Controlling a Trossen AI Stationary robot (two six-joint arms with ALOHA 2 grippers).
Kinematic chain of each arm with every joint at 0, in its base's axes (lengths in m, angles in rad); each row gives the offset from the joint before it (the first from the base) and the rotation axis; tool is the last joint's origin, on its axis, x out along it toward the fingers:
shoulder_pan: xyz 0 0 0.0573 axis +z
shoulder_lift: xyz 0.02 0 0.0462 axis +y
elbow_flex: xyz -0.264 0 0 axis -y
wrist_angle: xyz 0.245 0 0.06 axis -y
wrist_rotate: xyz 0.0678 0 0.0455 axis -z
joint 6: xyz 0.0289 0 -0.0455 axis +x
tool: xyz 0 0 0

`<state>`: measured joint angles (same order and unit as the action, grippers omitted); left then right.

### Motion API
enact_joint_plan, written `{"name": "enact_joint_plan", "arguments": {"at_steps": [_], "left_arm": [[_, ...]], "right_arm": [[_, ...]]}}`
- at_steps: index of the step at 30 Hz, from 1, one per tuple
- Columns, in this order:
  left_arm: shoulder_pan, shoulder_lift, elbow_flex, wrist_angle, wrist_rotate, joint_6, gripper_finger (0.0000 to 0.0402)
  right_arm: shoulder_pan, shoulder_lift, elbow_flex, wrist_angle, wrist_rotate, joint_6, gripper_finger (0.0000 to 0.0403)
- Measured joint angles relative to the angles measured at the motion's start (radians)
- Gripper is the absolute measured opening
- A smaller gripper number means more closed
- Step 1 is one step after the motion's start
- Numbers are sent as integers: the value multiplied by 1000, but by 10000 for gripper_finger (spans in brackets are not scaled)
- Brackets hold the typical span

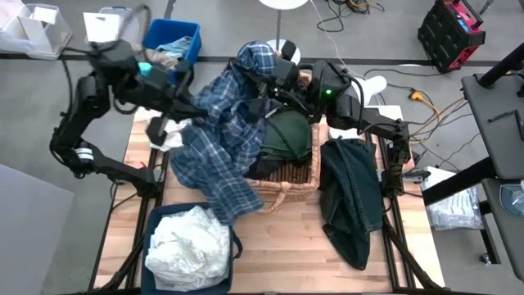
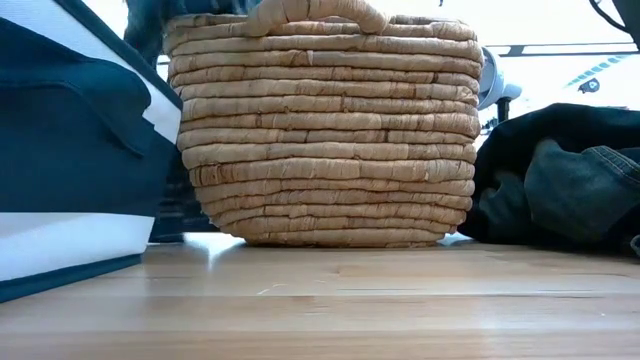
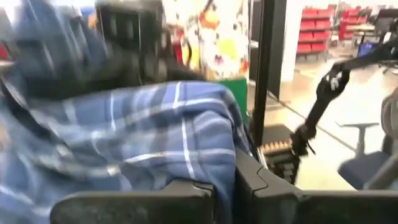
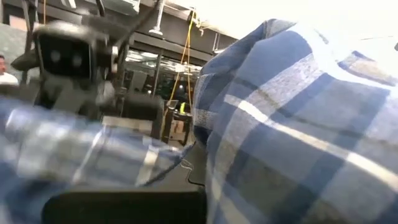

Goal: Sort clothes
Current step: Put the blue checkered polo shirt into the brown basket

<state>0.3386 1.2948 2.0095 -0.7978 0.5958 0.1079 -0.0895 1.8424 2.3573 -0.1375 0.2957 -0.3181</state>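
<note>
The plaid shirt hangs spread from both grippers over the basket's rim, so my right gripper needs to grab a bunched fold [image 1: 248, 80] before it lifts the shirt clear alone.
A blue-and-white plaid shirt [image 1: 225, 139] hangs spread between my two grippers, above the left side of a woven basket [image 1: 286, 176]. My left gripper [image 1: 195, 111] is shut on the shirt's left part and my right gripper [image 1: 270, 75] on its top, over the basket's far rim. A dark green garment [image 1: 288, 135] lies in the basket. Several white clothes [image 1: 190, 244] fill a dark blue bin [image 1: 155, 221] at the near left. A dark charcoal garment [image 1: 352, 201] lies on the table to the right of the basket. My left gripper pinches a bunched part of the plaid cloth [image 3: 217, 168] between its two fingers [image 3: 186, 199], coming about level from the table's left. The cloth is gathered in several layers and drapes down from the hold. My right gripper holds the shirt's upper end [image 4: 261, 137], coming from the table's right side and slanting a little upward. The cloth itself hides the place of contact. The shirt hangs below it, and its lower end [image 1: 225, 205] lies over the basket's left rim and the table.
A blue bin [image 1: 173, 41] with rags stands at the far left, with clear boxes [image 1: 33, 29] beyond it. In the low view the basket [image 2: 325, 130] stands between the dark bin [image 2: 70, 150] and the charcoal garment [image 2: 560, 180]. Bare wood shows at the near middle [image 1: 278, 246].
</note>
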Motion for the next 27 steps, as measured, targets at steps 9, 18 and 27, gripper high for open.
{"name": "enact_joint_plan", "arguments": {"at_steps": [9, 18, 27], "left_arm": [[0, 43, 159, 54, -151, 32, 0], [0, 57, 204, 46, -498, 86, 0], [2, 46, 204, 23, -722, 140, 0]], "right_arm": [[2, 18, -2, -146, -24, 86, 35], [-6, 3, 0, -366, -140, 300, 163], [-5, -55, -2, -453, -141, 349, 308]]}}
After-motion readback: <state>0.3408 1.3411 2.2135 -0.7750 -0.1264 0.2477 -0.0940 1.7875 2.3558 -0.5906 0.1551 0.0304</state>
